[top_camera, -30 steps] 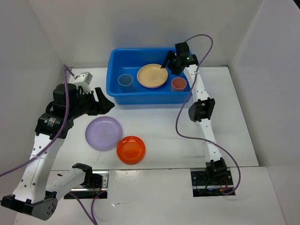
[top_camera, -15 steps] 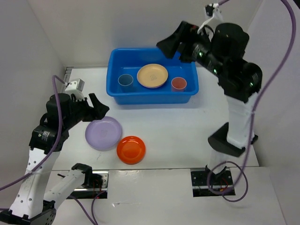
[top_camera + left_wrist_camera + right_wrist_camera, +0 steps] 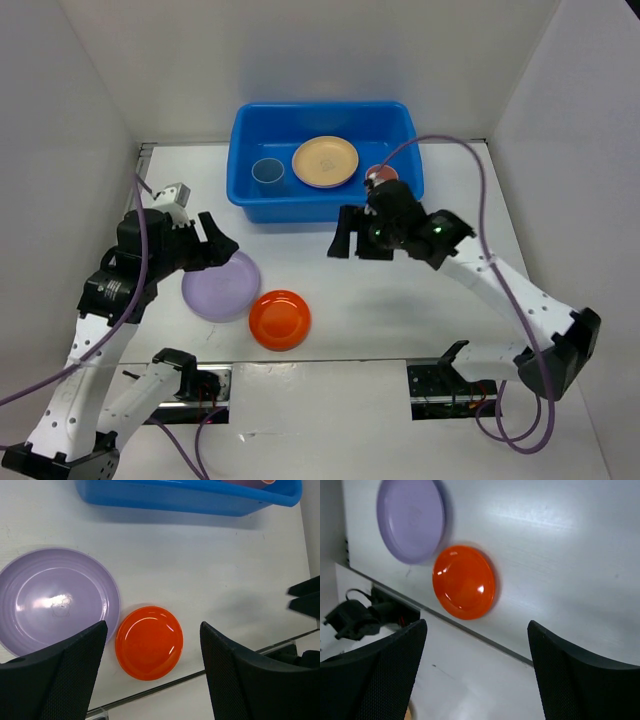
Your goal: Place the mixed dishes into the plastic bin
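The robot's left gripper should grab the lavender plate's outer edge point(image 3: 186, 276), on the side farthest from the orange plate.
The blue plastic bin point(image 3: 400, 118) stands at the back of the table. In it are a light-blue cup point(image 3: 267, 171), a tan-yellow plate point(image 3: 325, 161) and a salmon-pink cup point(image 3: 381, 174), partly hidden by my right arm. A lavender plate point(image 3: 222, 285) and a smaller orange plate point(image 3: 280, 319) lie on the table in front. Both plates show in the left wrist view point(image 3: 55, 600) point(image 3: 149, 642) and the right wrist view point(image 3: 411, 520) point(image 3: 464, 581). My left gripper point(image 3: 213, 240) is open and empty above the lavender plate's far edge. My right gripper point(image 3: 352, 235) is open and empty above the table's middle. No pink plate shows.
White walls close in the table on the left, back and right. The arm bases and cables sit at the near edge point(image 3: 455, 385). The bin's near wall shows in the left wrist view point(image 3: 190, 500).
My right arm has swung from over the bin's back right to the table's middle, in front of the bin. My left gripper has shifted slightly toward the lavender plate.
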Robot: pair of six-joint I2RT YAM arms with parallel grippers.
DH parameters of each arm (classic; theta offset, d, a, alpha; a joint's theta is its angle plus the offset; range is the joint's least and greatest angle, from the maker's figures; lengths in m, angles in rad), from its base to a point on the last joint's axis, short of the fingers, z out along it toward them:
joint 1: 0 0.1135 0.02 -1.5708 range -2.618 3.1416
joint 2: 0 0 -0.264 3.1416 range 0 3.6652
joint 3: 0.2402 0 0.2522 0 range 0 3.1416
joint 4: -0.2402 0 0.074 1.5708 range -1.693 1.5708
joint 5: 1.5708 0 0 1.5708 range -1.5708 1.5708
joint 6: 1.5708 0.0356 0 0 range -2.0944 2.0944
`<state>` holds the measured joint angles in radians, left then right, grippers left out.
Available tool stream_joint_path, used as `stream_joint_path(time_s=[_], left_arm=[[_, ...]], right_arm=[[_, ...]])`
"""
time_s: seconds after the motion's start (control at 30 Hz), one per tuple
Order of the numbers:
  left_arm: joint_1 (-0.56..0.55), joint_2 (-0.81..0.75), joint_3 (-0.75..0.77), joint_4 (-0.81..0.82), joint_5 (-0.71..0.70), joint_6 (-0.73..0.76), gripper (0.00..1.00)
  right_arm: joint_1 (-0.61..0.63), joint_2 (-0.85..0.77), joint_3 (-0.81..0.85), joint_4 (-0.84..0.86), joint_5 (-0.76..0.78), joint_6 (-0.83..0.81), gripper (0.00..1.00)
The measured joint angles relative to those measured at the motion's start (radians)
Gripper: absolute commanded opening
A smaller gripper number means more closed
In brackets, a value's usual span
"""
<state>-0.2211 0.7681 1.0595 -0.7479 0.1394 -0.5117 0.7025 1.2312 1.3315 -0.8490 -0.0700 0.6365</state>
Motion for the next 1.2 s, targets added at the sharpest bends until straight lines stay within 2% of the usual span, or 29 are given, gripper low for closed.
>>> stream_joint_path(time_s=[0.07, 0.13, 0.33, 0.5, 0.63, 0.87, 0.9, 1.03, 1.13, 1.2], left_arm=[[0.0, -0.001, -0.018, 0.006, 0.002, -0.016, 0.82], [0.0, -0.005, -0.037, 0.009, 0.002, -0.026, 0.82], [0.0, 0.004, -0.06, 0.01, -0.096, -0.057, 0.78], [0.035, 0.154, 0.038, -0.029, -0.253, -0.002, 0.72], [0.14, 0.29, 0.084, -0.025, -0.292, 0.119, 0.77], [0.222, 0.422, 0.083, -0.018, -0.206, 0.28, 0.81], [0.234, 0.433, 0.08, -0.007, -0.196, 0.304, 0.84], [0.301, 0.46, 0.025, 0.076, -0.122, 0.409, 0.85], [0.354, 0.513, -0.004, 0.11, -0.051, 0.468, 0.82], [0.388, 0.581, -0.005, 0.139, -0.014, 0.509, 0.72]], right_arm=[[0.026, 0.026, -0.116, 0.088, -0.039, 0.024, 0.86], [0.058, 0.069, -0.164, 0.158, -0.063, 0.039, 0.86], [0.136, 0.183, -0.174, 0.336, -0.084, 0.054, 0.86], [0.163, 0.258, -0.159, 0.391, -0.085, 0.04, 0.86], [0.163, 0.317, -0.139, 0.413, -0.085, 0.014, 0.86], [0.163, 0.411, -0.09, 0.449, -0.117, -0.034, 0.86], [0.163, 0.42, -0.082, 0.451, -0.123, -0.041, 0.86], [0.163, 0.439, -0.066, 0.464, -0.141, -0.066, 0.86], [0.163, 0.449, -0.054, 0.472, -0.158, -0.08, 0.86], [0.163, 0.449, -0.052, 0.476, -0.167, -0.087, 0.86]])
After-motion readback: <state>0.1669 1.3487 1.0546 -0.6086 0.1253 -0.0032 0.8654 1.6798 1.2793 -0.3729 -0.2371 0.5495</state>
